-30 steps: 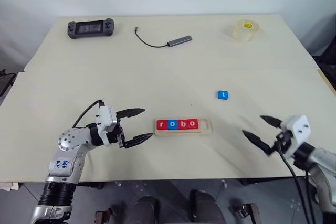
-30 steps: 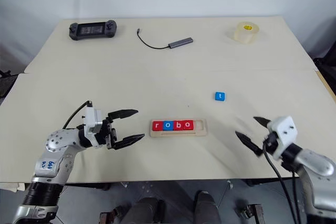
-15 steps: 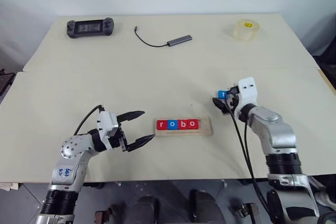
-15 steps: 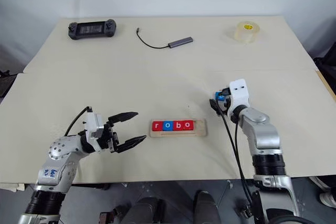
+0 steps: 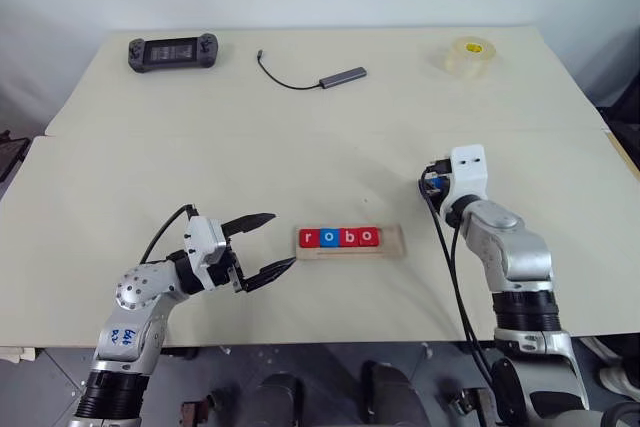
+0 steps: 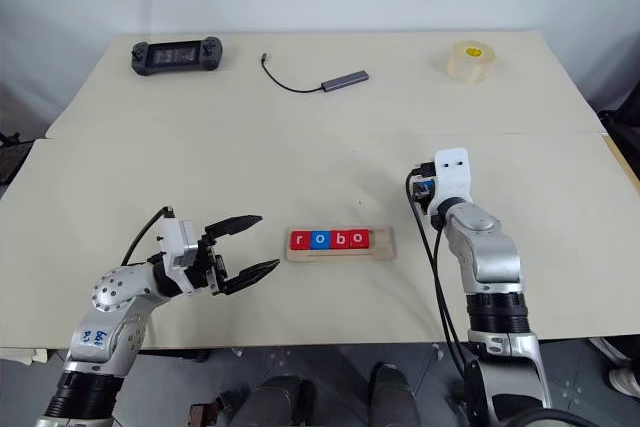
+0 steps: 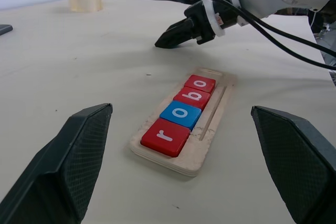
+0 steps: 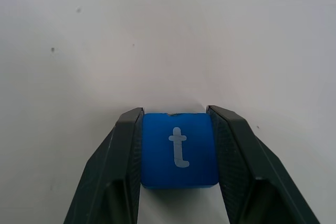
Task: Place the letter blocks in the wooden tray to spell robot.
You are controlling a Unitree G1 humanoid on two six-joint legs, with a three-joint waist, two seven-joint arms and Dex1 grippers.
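The t block's side that must meet the red o is covered by my right gripper's finger, so next I open, turn and take its near and far sides (image 8: 180, 184).
The wooden tray (image 5: 392, 243) lies near the table's front middle. In it sit a red r (image 7: 164, 136), a blue o (image 7: 180, 114), a red b (image 7: 192, 97) and a red o (image 7: 199, 83) in a row, leaving its right end bare. The blue t block (image 8: 179, 149) rests on the table beyond and right of the tray. My right gripper (image 5: 429, 185) is shut on it, both fingers (image 8: 122, 156) pressed flat against its sides. My left gripper (image 5: 282, 239) hovers open just left of the tray, holding nothing.
At the table's far side lie a game controller (image 5: 172, 51), a grey adapter with a cable (image 5: 340, 76) and a roll of clear tape (image 5: 467, 56). Bare tabletop lies between the tray and the t block.
My right arm swung in from the table's front right edge to the t block, and its fingers closed on the block. The left gripper stayed open beside the tray.
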